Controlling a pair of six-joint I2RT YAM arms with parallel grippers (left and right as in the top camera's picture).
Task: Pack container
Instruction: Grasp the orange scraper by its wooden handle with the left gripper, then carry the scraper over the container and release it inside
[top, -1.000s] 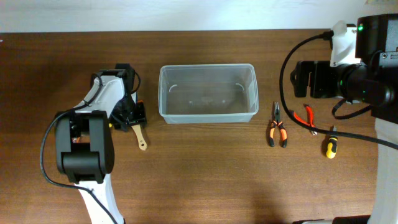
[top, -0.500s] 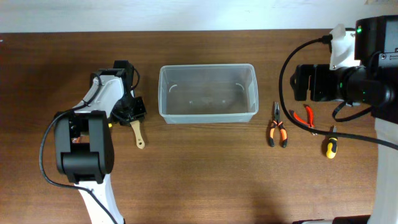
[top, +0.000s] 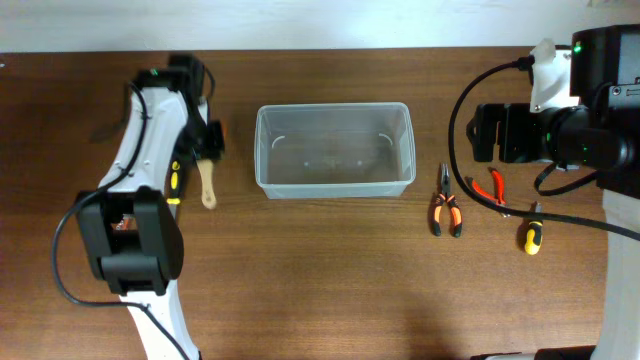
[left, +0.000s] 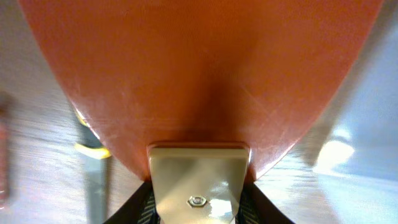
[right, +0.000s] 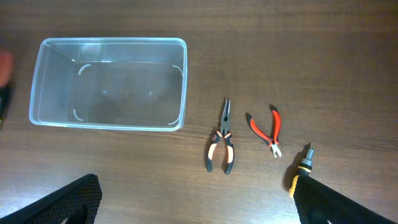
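Observation:
The robot's left gripper should release the flat red-orange tool in the half of the clear plastic bin farther from the pliers (top: 291, 139).
The container (top: 335, 150) is a clear plastic bin standing empty at the table's middle; it also shows in the right wrist view (right: 109, 84). My left gripper (top: 205, 140) is to its left, shut on a tool with a broad orange blade (left: 199, 68) and a pale wooden handle (top: 207, 186); the handle sits between the fingers (left: 198, 199). My right gripper (top: 490, 128) is wide open and empty (right: 199, 205), above the table right of the bin.
Orange-handled pliers (top: 446, 200), red cutters (top: 492, 188) and a yellow-black screwdriver (top: 530, 236) lie right of the bin. Another yellow-black tool (top: 173, 185) lies by the left arm. The right arm's cable (top: 460, 110) loops near the pliers.
My left arm has swung toward the far side of the table, carrying the wooden-handled tool with it. The right arm has not moved.

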